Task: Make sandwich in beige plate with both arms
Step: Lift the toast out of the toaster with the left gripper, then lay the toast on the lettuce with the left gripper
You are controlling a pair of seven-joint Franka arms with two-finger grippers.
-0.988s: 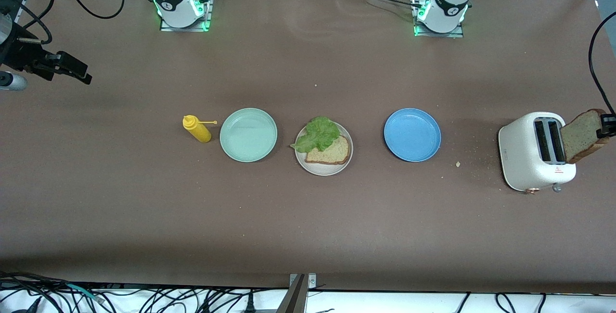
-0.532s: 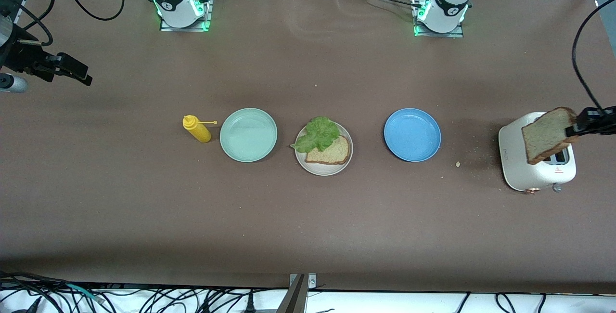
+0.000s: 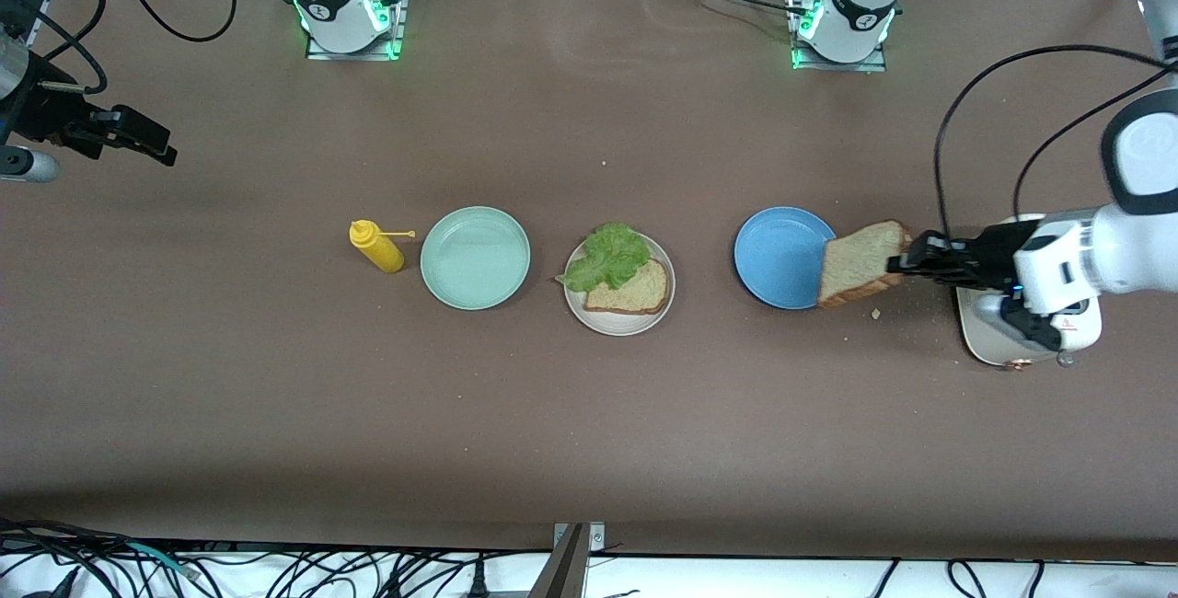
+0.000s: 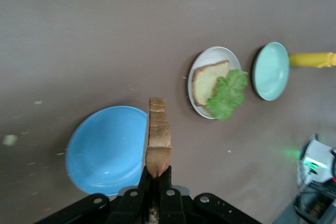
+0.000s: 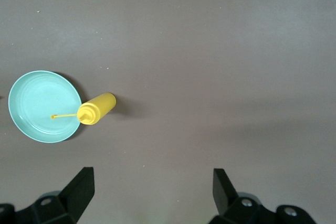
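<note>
The robot's left gripper will release the second bread slice on top of the green lettuce leaf [image 3: 630, 268] [image 4: 219, 88] on the beige plate.
The beige plate [image 3: 596, 319] sits mid-table with one brown bread slice [image 3: 633, 291] lying on it and a ruffled green lettuce leaf [image 3: 607, 255] overlapping that slice and the plate's rim. My left gripper [image 3: 906, 263] is shut on the crust of a second bread slice [image 3: 860, 263], held on edge in the air over the blue plate's [image 3: 780, 258] rim. In the left wrist view the held slice [image 4: 158, 132] sticks out from the left gripper [image 4: 157, 173], with the beige plate [image 4: 210, 56] farther off. My right gripper [image 5: 152, 186] waits open and empty at the right arm's end of the table.
A mint-green plate [image 3: 475, 258] and a yellow squeeze bottle [image 3: 377, 247] lie beside the beige plate toward the right arm's end. A white toaster [image 3: 977, 333] stands at the left arm's end, mostly covered by the left arm. Crumbs dot the table near it.
The left gripper has carried the bread slice from over the toaster across to the blue plate's edge. The right arm has stayed put.
</note>
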